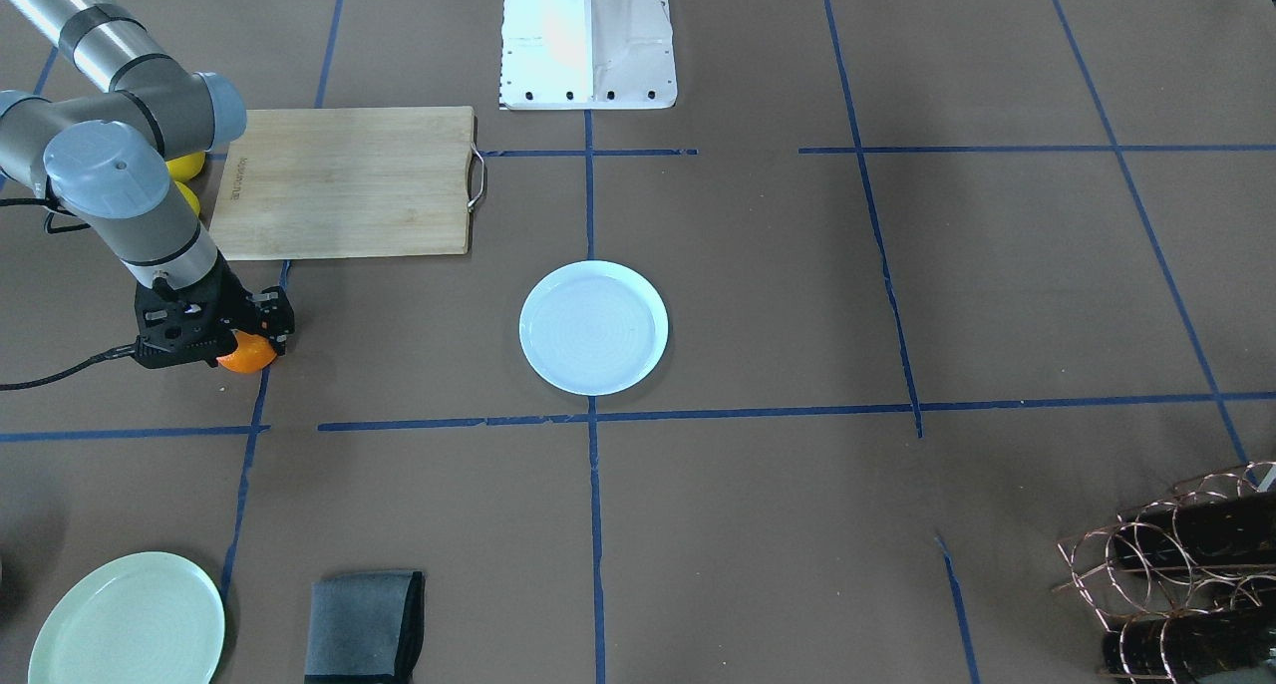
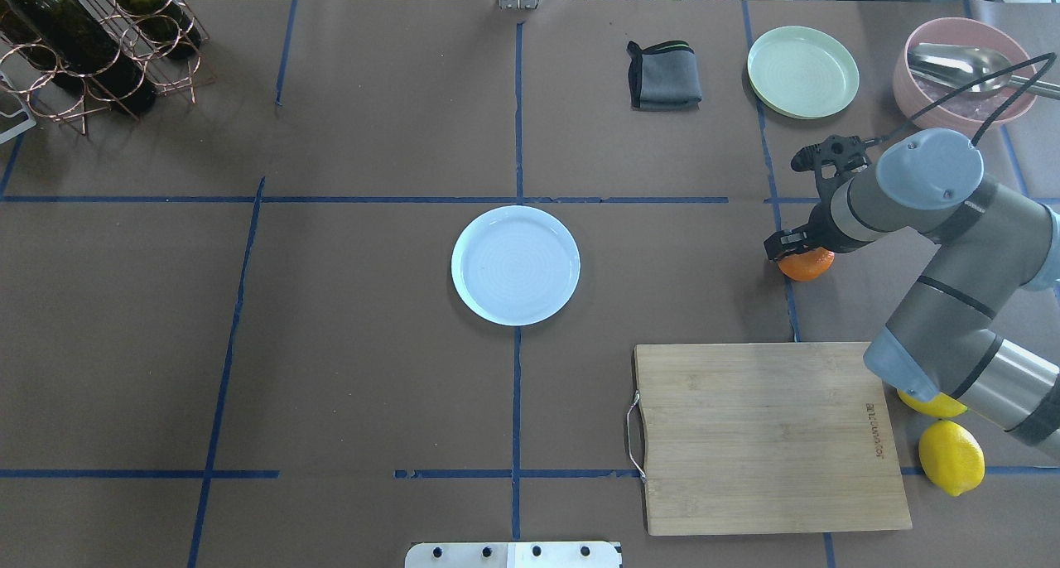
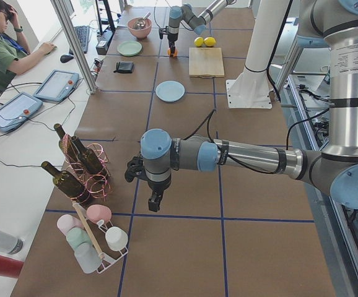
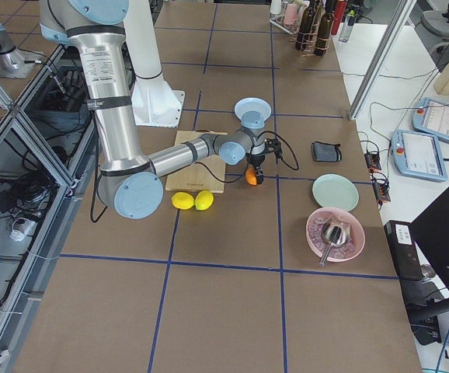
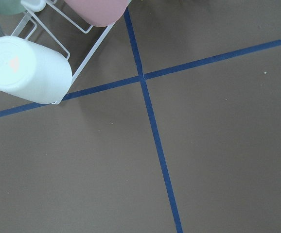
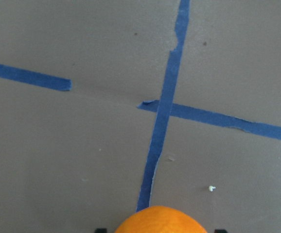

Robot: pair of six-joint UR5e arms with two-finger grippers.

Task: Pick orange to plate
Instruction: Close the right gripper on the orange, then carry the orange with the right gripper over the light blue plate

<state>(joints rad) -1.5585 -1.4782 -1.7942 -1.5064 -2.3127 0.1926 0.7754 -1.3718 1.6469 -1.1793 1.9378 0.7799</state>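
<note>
My right gripper is going to put the orange down on the middle of the pale bluish-white plate (image 1: 594,335).
The orange (image 2: 807,265) rests on the brown table at the right, on a blue tape line, and also shows as the orange (image 1: 247,354). My right gripper (image 2: 802,252) stands over it, its fingers down on both sides and shut on the orange (image 6: 160,222), whose top fills the bottom of the right wrist view. The pale bluish-white plate (image 2: 515,265) lies empty at the table's middle, well to the left of the orange. My left gripper (image 3: 155,201) hangs above the table near the bottle rack; whether it is open or shut I cannot tell.
A wooden cutting board (image 2: 766,435) lies near the robot, with two lemons (image 2: 951,456) beside it under the right arm. A mint-green plate (image 2: 802,71), grey cloth (image 2: 662,75) and pink bowl (image 2: 961,75) sit at the far right. A wine rack (image 2: 83,46) stands far left.
</note>
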